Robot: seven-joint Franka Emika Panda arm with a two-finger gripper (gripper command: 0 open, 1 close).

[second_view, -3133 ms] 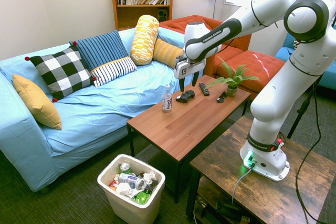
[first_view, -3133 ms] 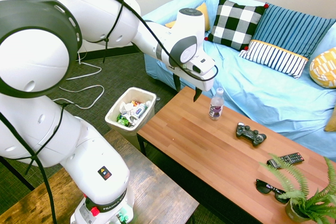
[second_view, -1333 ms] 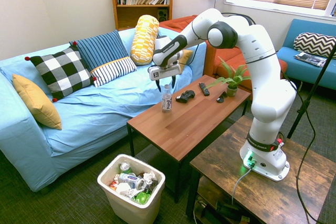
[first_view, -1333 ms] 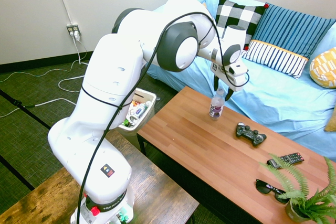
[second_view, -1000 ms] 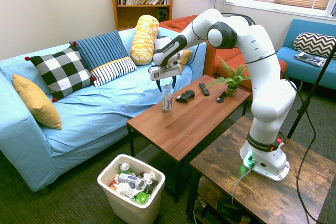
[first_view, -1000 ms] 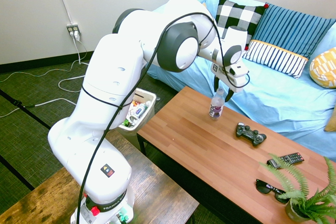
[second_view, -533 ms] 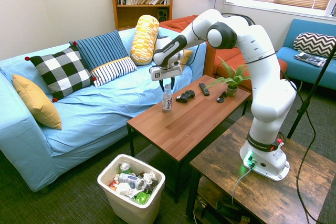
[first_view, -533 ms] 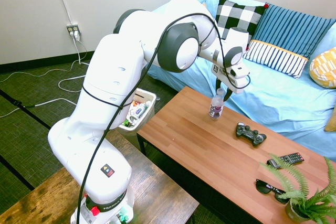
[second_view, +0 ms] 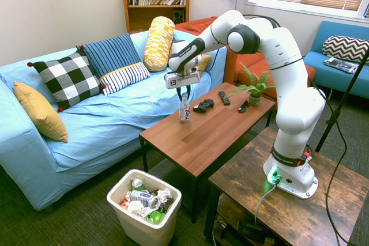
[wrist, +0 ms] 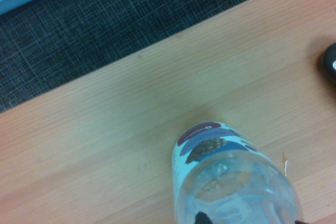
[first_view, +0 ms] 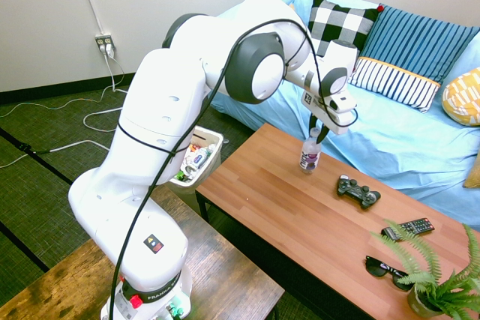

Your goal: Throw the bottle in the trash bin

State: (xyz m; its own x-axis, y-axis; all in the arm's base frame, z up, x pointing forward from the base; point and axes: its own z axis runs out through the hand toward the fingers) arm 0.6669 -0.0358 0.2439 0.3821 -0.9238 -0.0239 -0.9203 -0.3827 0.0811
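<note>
My gripper is going to release the bottle onto the cans and crumpled wrappers (second_view: pixel 143 202) that lie in the middle of the white trash bin.
The bottle (first_view: pixel 309 154) is clear with a dark label and stands upright near the sofa-side edge of the wooden coffee table (first_view: pixel 285 215). From above, my gripper (first_view: pixel 318 132) is shut on its top. The second exterior view shows the same grip, with the gripper (second_view: pixel 184 93) over the bottle (second_view: pixel 184 111). In the wrist view the bottle (wrist: pixel 231 182) fills the lower part against the tabletop. The white trash bin (second_view: pixel 117 186) sits on the floor off the table's end, holding several crumpled wrappers. In the first exterior view the trash bin (first_view: pixel 213 137) is partly hidden behind my arm.
On the coffee table lie a black game controller (first_view: pixel 358 190), a remote (first_view: pixel 407 227), sunglasses (first_view: pixel 386 269) and a potted plant (first_view: pixel 442 279). A blue sofa (second_view: pixel 98 113) with several cushions runs along the table's far side. A dark wooden side table (second_view: pixel 277 200) stands beside it.
The fingers, open around the bottle's top a second ago, have closed onto it. The arm has moved down and across to the bottle, and the bottle has shifted only slightly.
</note>
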